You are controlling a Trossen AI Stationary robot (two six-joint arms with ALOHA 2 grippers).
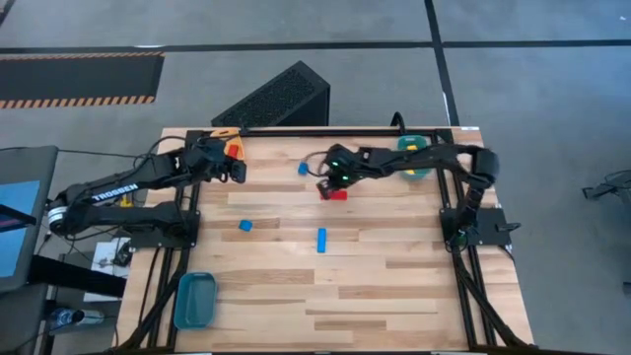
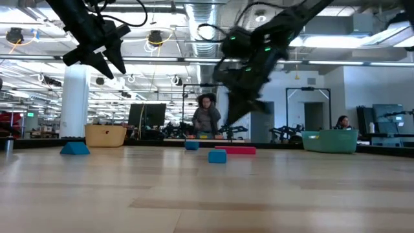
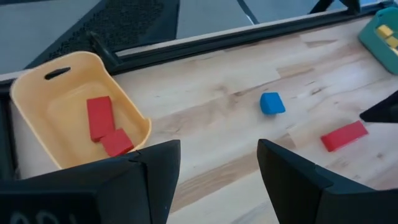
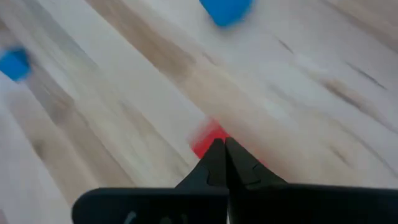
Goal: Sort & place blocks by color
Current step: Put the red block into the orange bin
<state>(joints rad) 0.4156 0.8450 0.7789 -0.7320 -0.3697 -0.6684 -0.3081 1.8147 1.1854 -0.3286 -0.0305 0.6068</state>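
The red bar is below my shut right gripper, so that gripper should open, grip the red bar's end nearer the green bin [image 2: 248,150] and leave the other end for my left gripper.
A red bar [image 1: 338,194] lies flat on the table [image 1: 394,286] near the back middle. My right gripper [image 1: 326,185] hangs just above it, shut, with nothing between its fingers; its closed tips [image 4: 221,154] point at the red bar [image 4: 208,138]. Blue blocks lie loose at the back [image 1: 303,169], mid-left [image 1: 245,226] and centre [image 1: 321,240]. My left gripper [image 1: 237,170] hovers open and empty beside the orange bin [image 1: 230,146], which holds two red blocks [image 3: 99,117]. From the left wrist I also see a blue cube [image 3: 272,103] and the red bar [image 3: 344,135].
A green bin [image 1: 414,150] holding yellow blocks [image 3: 385,34] stands at the back right under the right arm. A blue bin [image 1: 194,299] sits at the front left. A black perforated box [image 1: 276,97] lies behind the table. People [image 2: 207,116] are in the room beyond.
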